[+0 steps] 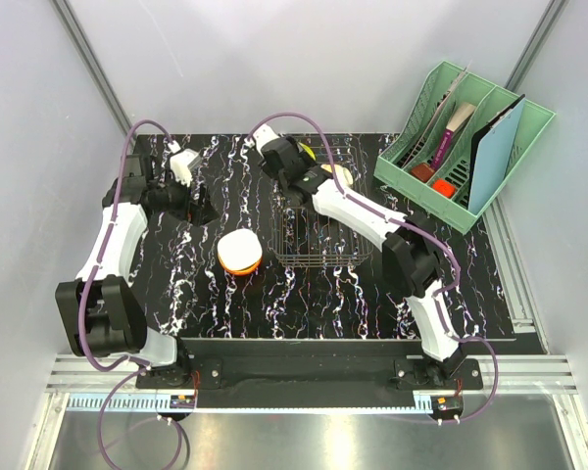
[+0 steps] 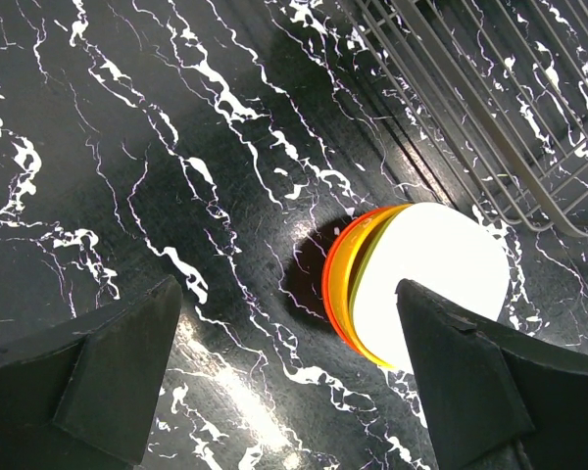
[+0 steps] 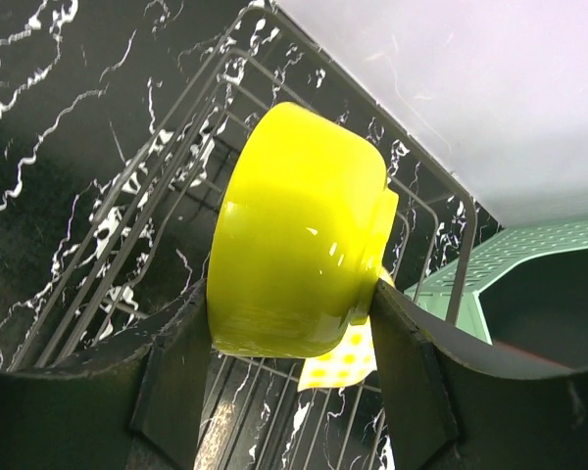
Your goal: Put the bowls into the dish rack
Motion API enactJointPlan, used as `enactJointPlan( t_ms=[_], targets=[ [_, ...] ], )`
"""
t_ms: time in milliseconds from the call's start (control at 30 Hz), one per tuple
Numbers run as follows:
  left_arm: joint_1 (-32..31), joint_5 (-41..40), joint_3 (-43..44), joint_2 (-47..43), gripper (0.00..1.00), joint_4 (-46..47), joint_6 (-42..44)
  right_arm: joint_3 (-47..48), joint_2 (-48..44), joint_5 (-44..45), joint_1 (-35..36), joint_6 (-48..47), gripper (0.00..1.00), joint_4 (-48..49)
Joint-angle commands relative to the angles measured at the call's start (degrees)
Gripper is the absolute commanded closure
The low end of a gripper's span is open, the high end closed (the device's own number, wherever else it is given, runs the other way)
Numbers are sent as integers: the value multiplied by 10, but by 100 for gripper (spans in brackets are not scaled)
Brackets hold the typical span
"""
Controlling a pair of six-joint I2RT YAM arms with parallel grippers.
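Next, my right gripper sets the yellow bowl down between the dish rack's side rail and the dotted bowl (image 1: pixel 289 167) (image 3: pixel 223 217).
My right gripper (image 3: pixel 289 299) is shut on a glossy yellow bowl (image 3: pixel 299 235), held on its side above the dark wire dish rack (image 3: pixel 127 225). A pale bowl with yellow dots (image 3: pixel 348 357) stands in the rack just to the right of it. From above, the right gripper (image 1: pixel 309 168) hovers over the far end of the dish rack (image 1: pixel 318 245). A stack of bowls (image 1: pixel 240 252), orange and yellow rims with a white inside, sits on the table left of the rack. My left gripper (image 2: pixel 289 372) is open above the table, with the stack of bowls (image 2: pixel 421 284) near its right finger, untouched.
A mint-green slotted organiser (image 1: pixel 461 147) with books and small items stands at the back right. The dish rack's corner (image 2: pixel 500 117) lies right of the stack. The black marbled table (image 1: pixel 225 304) ends at grey walls on the left and the back.
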Motion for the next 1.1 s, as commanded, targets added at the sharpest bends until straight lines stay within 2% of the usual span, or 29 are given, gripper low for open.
enactJointPlan(
  t_ms=[0,1067],
  targets=[
    [7,26,-7,-22,6,13,16,-7,-5,37,11,-14,100,46],
    [28,42,-25,-24,6,13,26,-25,31,50,33,-14,100,58]
  ],
)
